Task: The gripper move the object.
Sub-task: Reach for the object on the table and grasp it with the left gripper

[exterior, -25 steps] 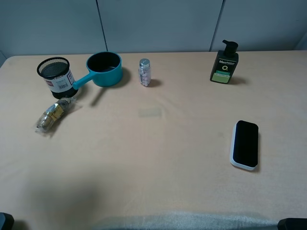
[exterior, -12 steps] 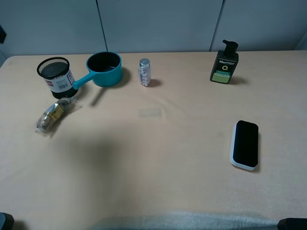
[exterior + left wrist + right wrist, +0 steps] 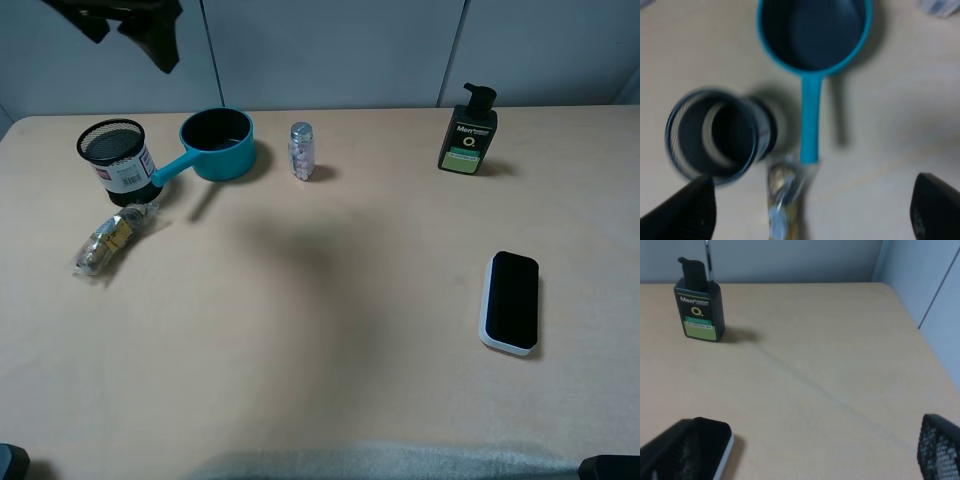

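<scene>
I will next move my left gripper to the pill bottle beside the teal saucepan and close it on the pill bottle's upper body (image 3: pixel 301 149), just below its lid.
My left gripper (image 3: pixel 135 25) hangs high over the table's far left and stands open and empty; its wrist view shows the gripper (image 3: pixel 812 207) with both dark fingers wide apart. Below it are a teal saucepan (image 3: pixel 218 143) (image 3: pixel 812 32), a black mesh cup (image 3: pixel 113 158) (image 3: pixel 715 132) and a clear packet of wrapped sweets (image 3: pixel 112 238) (image 3: pixel 782 200). My right gripper (image 3: pixel 805 450) is open and empty, high near a black eraser with a white base (image 3: pixel 511 301) (image 3: pixel 722 450).
A small pill bottle (image 3: pixel 301 150) stands right of the saucepan. A dark green pump bottle (image 3: pixel 468 132) (image 3: pixel 699 307) stands at the back right. The table's right edge (image 3: pixel 920 330) meets a wall panel.
My left arm has come into the exterior view at the top left. Its shadow on the table has slid from the lower left toward the middle. No object has moved.
</scene>
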